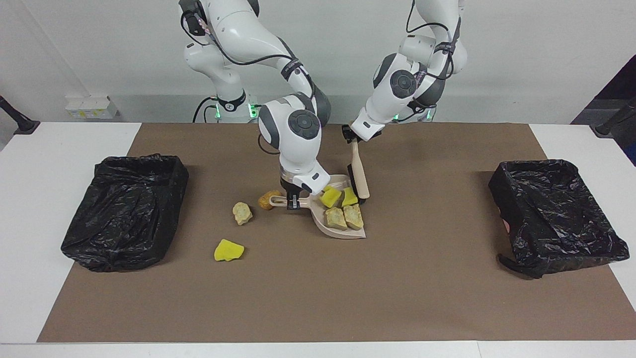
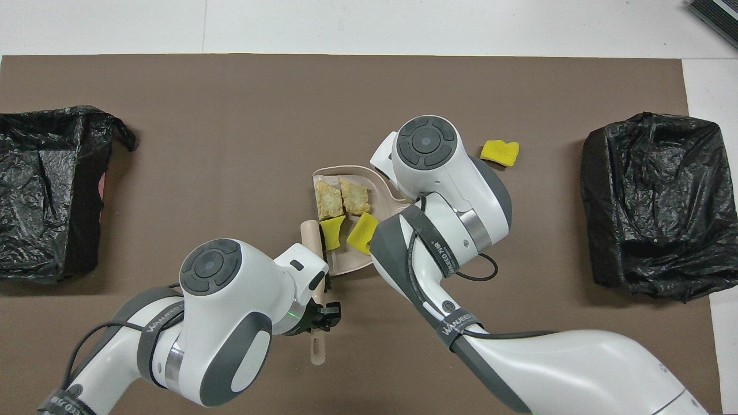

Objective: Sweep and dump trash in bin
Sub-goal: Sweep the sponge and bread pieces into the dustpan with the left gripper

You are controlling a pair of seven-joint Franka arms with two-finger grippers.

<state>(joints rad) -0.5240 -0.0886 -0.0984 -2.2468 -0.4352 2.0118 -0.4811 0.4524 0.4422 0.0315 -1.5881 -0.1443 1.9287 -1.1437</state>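
Note:
Next, I set the brush on the brown mat just nearer me than the beige dustpan (image 2: 326,339) with my left gripper.
My right gripper (image 1: 291,200) is shut on the handle of the beige dustpan (image 1: 348,232), which rests on the brown mat. Inside the pan lie two cream chunks (image 1: 336,218) and two yellow sponge pieces (image 1: 330,197). My left gripper (image 1: 352,135) is shut on the handle of the brush (image 1: 361,180), whose bristles stand at the pan's open side against the sponges. Loose trash on the mat: an orange-brown lump (image 1: 268,199) beside the pan's handle, a cream chunk (image 1: 242,213) and a yellow sponge piece (image 1: 228,250). In the overhead view the dustpan (image 2: 341,171), brush (image 2: 312,236) and loose yellow piece (image 2: 500,152) show.
A black bag-lined bin (image 1: 124,209) sits at the right arm's end of the table, and another (image 1: 556,214) at the left arm's end. The brown mat (image 1: 318,298) covers most of the white table.

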